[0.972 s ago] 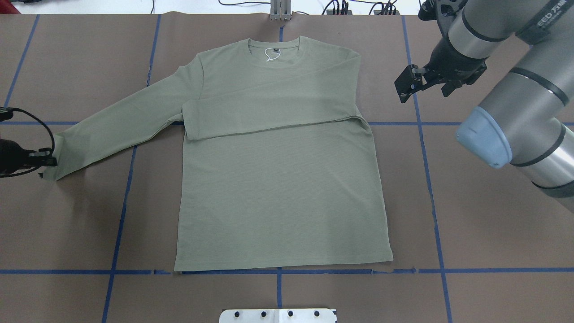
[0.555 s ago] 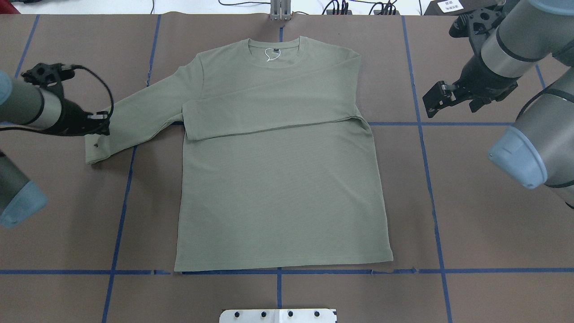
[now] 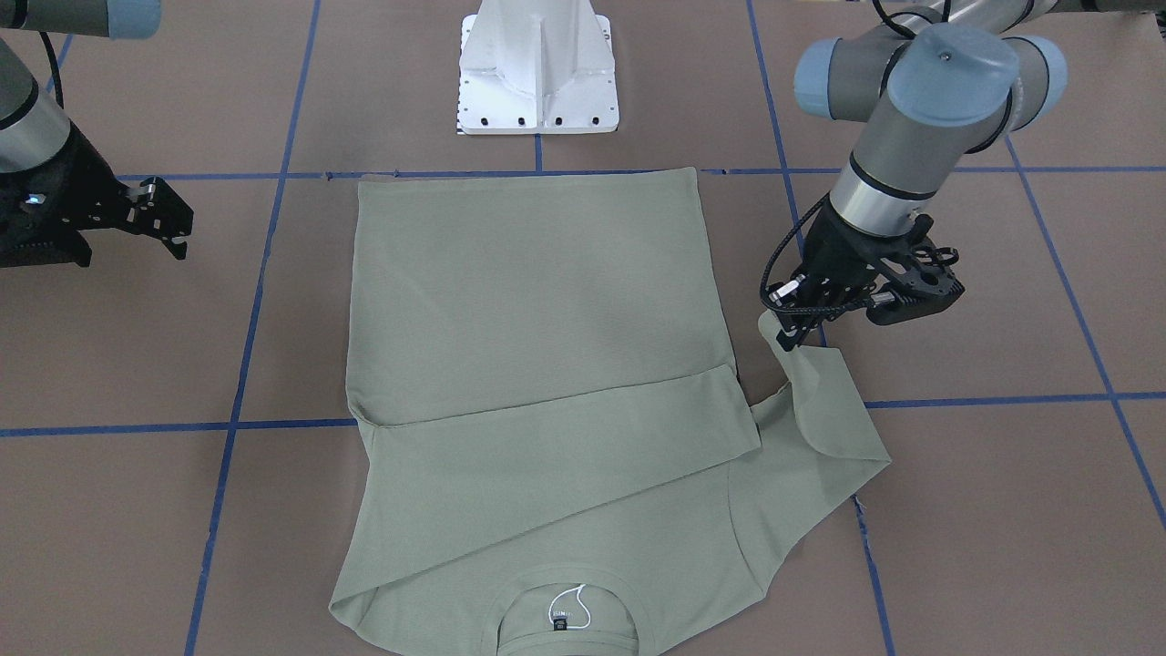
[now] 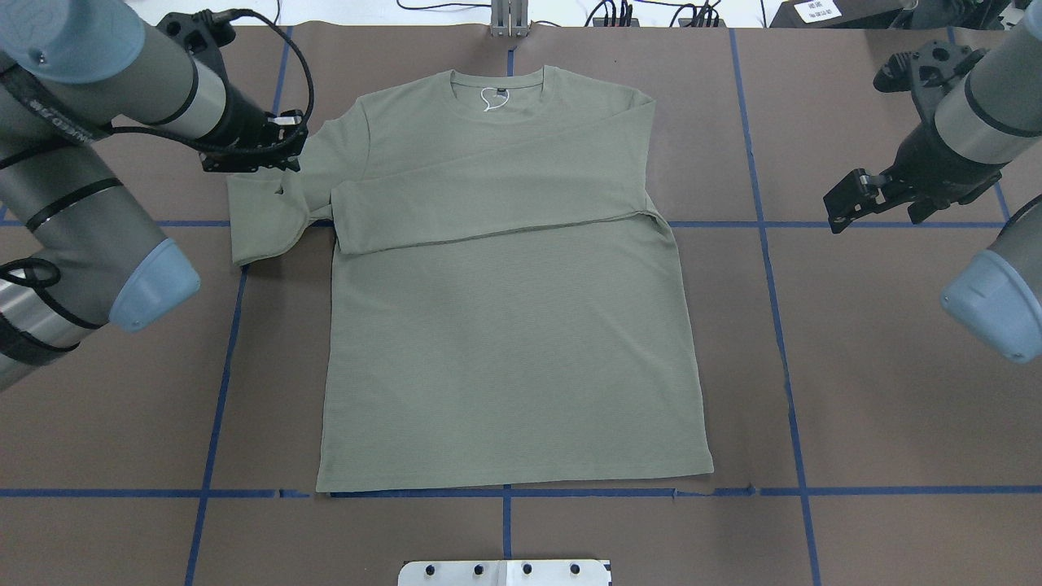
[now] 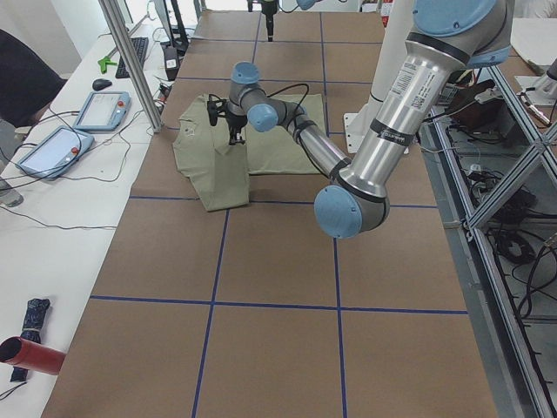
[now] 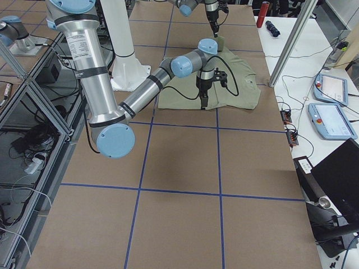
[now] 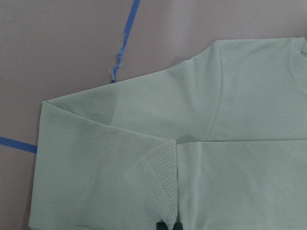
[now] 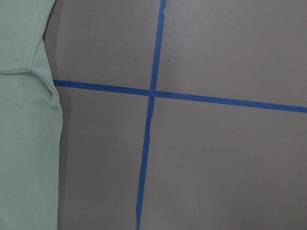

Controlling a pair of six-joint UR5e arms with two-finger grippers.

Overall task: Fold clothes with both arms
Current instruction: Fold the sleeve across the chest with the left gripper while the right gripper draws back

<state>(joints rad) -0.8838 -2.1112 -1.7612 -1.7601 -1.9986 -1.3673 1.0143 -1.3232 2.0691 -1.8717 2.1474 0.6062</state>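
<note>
I need to let go of the cuff with my left gripper on the shirt's opposite edge (image 3: 393,411), by the armpit of the folded sleeve.
The sage-green shirt (image 4: 505,342) lies flat on the brown table, neck at the far side, with one sleeve (image 4: 488,203) folded across its chest. My left gripper (image 4: 281,163) is shut on the cuff of the other sleeve (image 4: 260,220), lifted beside the shoulder, so that sleeve doubles back on itself. The front-facing view shows the same left gripper (image 3: 792,333) pinching the raised cuff above the folded sleeve (image 3: 820,428). In the left wrist view the cuff (image 7: 153,167) hangs from the fingertips. My right gripper (image 4: 847,207) hovers open over bare table, well off the shirt's edge (image 8: 24,120).
The white pedestal base (image 3: 537,73) stands at the near table edge behind the hem. Blue tape lines (image 4: 773,325) grid the brown surface. A side bench with tablets (image 5: 100,109) and a metal post (image 5: 130,61) runs along the far side.
My left gripper has carried the cuff from the far left inward and up toward the shoulder, doubling the sleeve over. The right arm has drawn away to the right.
</note>
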